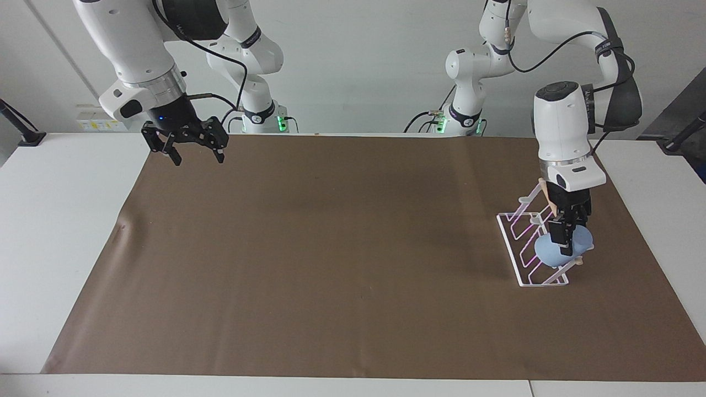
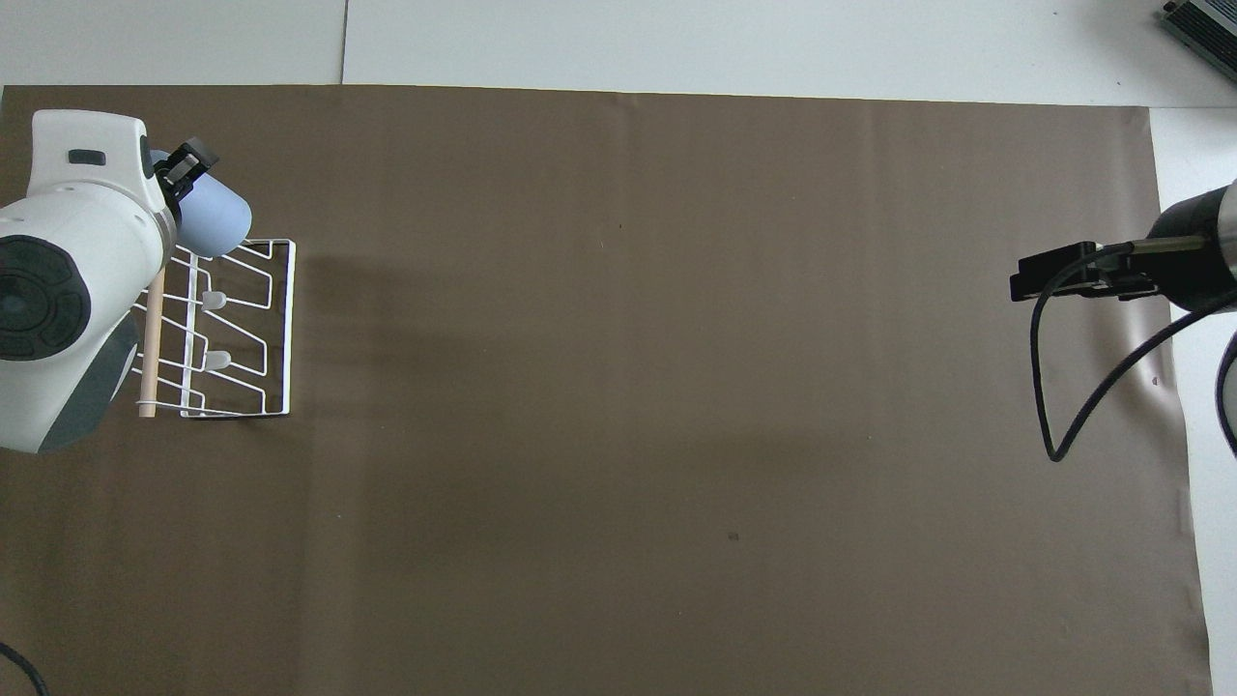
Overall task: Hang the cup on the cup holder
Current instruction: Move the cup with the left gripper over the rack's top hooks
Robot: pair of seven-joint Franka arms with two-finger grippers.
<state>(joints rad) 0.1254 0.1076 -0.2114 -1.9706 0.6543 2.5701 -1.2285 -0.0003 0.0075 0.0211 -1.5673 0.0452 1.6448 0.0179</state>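
Note:
The robot's left gripper needs to release the light-blue cup, tipped low over the holder's end, on the wire loop at the white cup holder's far end (image 2: 250, 255).
The light-blue cup (image 1: 573, 249) (image 2: 217, 218) is tipped on its side, low over the end of the white wire cup holder (image 1: 508, 247) (image 2: 289, 329) that lies farther from the robots. My left gripper (image 1: 558, 236) (image 2: 184, 168) points down and is shut on the cup's wall. Whether the cup rests on a wire loop I cannot tell. The holder's wooden rod (image 2: 149, 338) runs along its top beside the cup. My right gripper (image 1: 198, 160) (image 2: 1042, 280) hangs open and holds nothing, high over the mat's corner at the right arm's end.
A brown mat (image 1: 353, 248) covers most of the white table (image 1: 66, 220). A black cable (image 2: 1049, 387) loops down from the right wrist. The cup holder stands near the mat's edge at the left arm's end.

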